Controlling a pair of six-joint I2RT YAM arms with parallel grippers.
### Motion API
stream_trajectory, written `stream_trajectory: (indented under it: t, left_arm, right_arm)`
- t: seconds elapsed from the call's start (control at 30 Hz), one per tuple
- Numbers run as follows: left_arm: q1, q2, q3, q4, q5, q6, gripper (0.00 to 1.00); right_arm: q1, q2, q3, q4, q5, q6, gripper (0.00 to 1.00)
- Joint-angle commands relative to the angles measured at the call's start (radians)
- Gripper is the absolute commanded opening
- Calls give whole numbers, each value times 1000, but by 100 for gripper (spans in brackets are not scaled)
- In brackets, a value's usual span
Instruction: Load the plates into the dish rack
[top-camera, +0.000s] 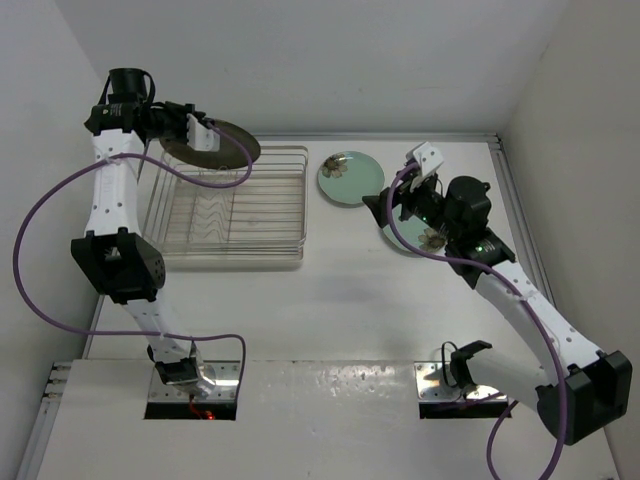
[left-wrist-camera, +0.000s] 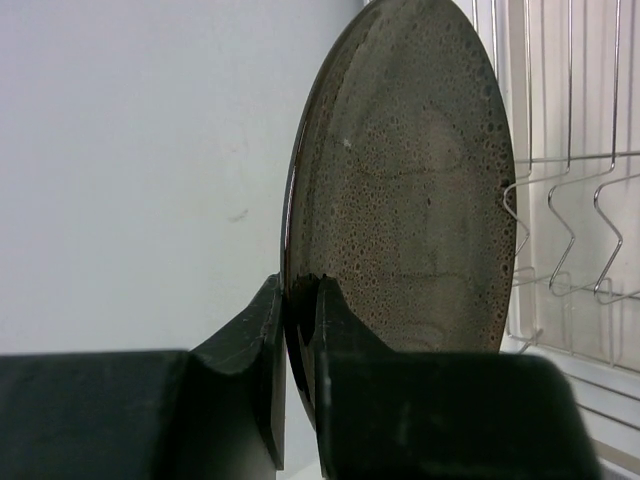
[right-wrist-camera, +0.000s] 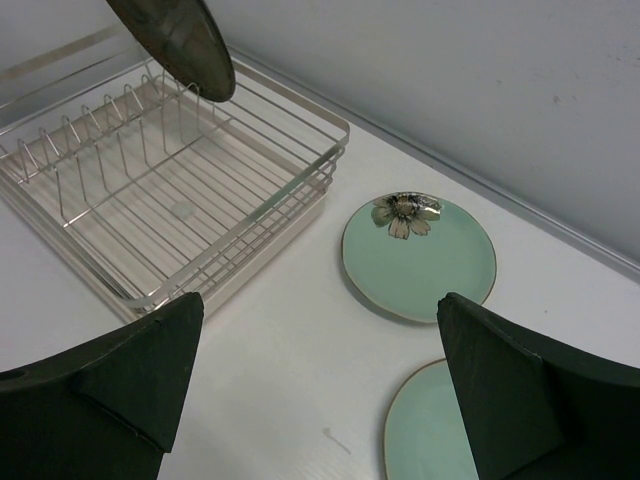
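Note:
My left gripper is to let go of the dark brown plate on edge at the far end of the wavy dividers (top-camera: 211, 176) (left-wrist-camera: 516, 232).
The dark brown plate (top-camera: 215, 143) stands on edge over the far left end of the dish rack (top-camera: 235, 258). My left gripper (top-camera: 200, 132) is shut on its rim. In the left wrist view the plate (left-wrist-camera: 410, 200) rises upright from between the fingers of the gripper (left-wrist-camera: 298, 285), with rack wires (left-wrist-camera: 575, 220) behind it. A mint-green plate (top-camera: 350, 178) lies flat right of the rack. A second mint-green plate (top-camera: 420, 238) is partly hidden under my right gripper (top-camera: 400, 205). That gripper (right-wrist-camera: 320, 298) hangs wide open and empty above the table, over the near plate's left edge (right-wrist-camera: 430, 430).
White walls close in the table at the back, left and right. The rack's wavy dividers (right-wrist-camera: 120, 130) run along its inside. A purple cable (top-camera: 215, 183) loops from the left wrist over the rack's far edge.

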Motion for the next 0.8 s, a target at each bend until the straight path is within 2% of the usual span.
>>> stream_trajectory:
  t: [0.0, 0.3, 0.63, 0.77]
  left_arm:
    - [9, 2, 25, 233, -33, 233, 0]
    - [0, 3, 68, 224, -23, 233, 0]
    - [-9, -26, 77, 109, -21, 273, 0]
    - [-9, -26, 77, 76, -46, 230, 0]
  right_arm:
    - [11, -11, 36, 28, 11, -10, 99]
    - [13, -23, 34, 22, 14, -11, 99]
    - [21, -17, 46, 25, 13, -11, 99]
    - [24, -28, 36, 21, 17, -17, 99]
